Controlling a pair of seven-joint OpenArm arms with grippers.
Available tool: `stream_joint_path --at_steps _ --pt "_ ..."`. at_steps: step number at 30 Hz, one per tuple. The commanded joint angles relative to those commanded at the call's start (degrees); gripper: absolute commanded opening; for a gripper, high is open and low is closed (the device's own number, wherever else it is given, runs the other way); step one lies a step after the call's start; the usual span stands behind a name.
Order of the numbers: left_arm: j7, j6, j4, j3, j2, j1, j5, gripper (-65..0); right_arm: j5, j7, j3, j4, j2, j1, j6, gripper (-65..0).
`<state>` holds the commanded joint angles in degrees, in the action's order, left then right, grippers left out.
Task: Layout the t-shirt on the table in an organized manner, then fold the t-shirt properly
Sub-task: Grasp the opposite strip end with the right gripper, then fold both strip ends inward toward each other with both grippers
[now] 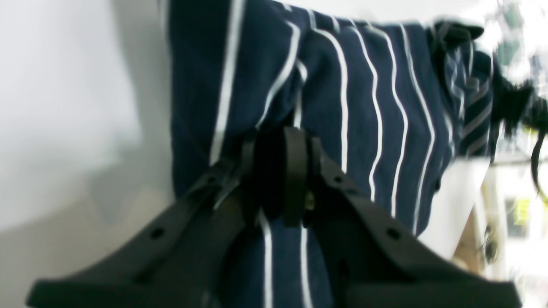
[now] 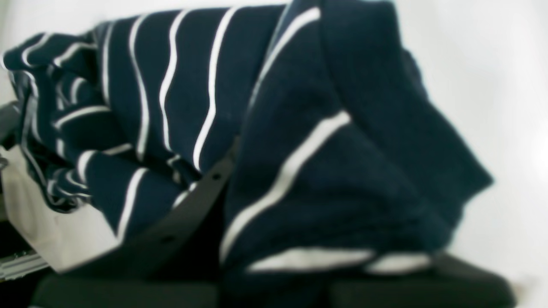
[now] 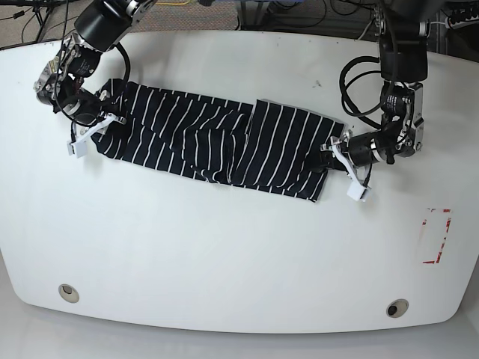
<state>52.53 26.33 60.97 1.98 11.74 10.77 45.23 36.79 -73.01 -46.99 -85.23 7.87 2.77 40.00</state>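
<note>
Next, my right gripper releases its t-shirt end above the shirt's bunched middle (image 3: 224, 192).
The t-shirt (image 3: 217, 142), dark navy with thin white stripes, lies in a long bunched band across the far half of the white table (image 3: 224, 254), stretched between both grippers. My left gripper (image 3: 334, 147) is at its right end in the base view. In the left wrist view the left gripper (image 1: 280, 171) is shut on a fold of the striped fabric (image 1: 364, 107). My right gripper (image 3: 103, 120) holds the other end. In the right wrist view the fabric (image 2: 299, 128) drapes over the gripper and hides most of it; one finger (image 2: 188, 209) shows.
Two round metal grommet holes (image 3: 68, 292) (image 3: 397, 307) sit near the front edge. A red-and-white tape rectangle (image 3: 436, 235) is at the right. Cables (image 3: 352, 82) loop beside the arm on the right. White table surface lies in front of the shirt.
</note>
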Motion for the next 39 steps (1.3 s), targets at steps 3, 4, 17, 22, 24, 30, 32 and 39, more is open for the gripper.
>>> stream_joint_path --at_steps 3,4,17,22,24,30,32,39 --pt "0.09 -2.64 0.00 0.00 -2.02 0.18 -0.09 -57.6 0.44 -1.32 1.76 -6.51 0.00 -0.79 0.00 -61.5" --pt "0.09 -3.69 0.00 0.00 -2.73 0.18 -0.18 -57.6 0.62 -2.20 2.90 -8.97 -0.09 -0.88 0.00 -61.5" --pt "0.00 -10.29 0.09 -0.09 -8.53 3.43 -0.26 -57.5 0.09 -3.78 17.23 -26.55 -1.41 -0.44 0.00 -61.5" --pt "0.00 -10.29 0.09 -0.97 -9.85 4.57 -0.35 -57.5 0.00 -3.78 21.80 -26.64 -4.04 1.41 0.00 -61.5" --pt "0.00 -10.29 0.09 -2.02 -10.55 4.57 -0.35 -57.5 0.00 -3.69 23.38 -26.46 -5.36 1.93 0.00 -61.4" --pt "0.00 -10.29 0.09 -4.40 -11.25 4.48 -0.26 -57.5 -1.67 -3.52 27.43 -26.29 -8.62 3.78 0.00 -61.0" --pt "0.00 -10.29 0.09 -4.84 -11.25 4.48 -0.18 -57.5 -3.78 -3.52 28.31 -26.29 -10.02 4.75 0.00 -61.0" --pt "0.00 -10.29 0.26 -4.48 -11.25 4.48 0.00 -57.5 -10.46 -2.37 32.18 -23.47 -13.19 5.98 0.00 -60.9"
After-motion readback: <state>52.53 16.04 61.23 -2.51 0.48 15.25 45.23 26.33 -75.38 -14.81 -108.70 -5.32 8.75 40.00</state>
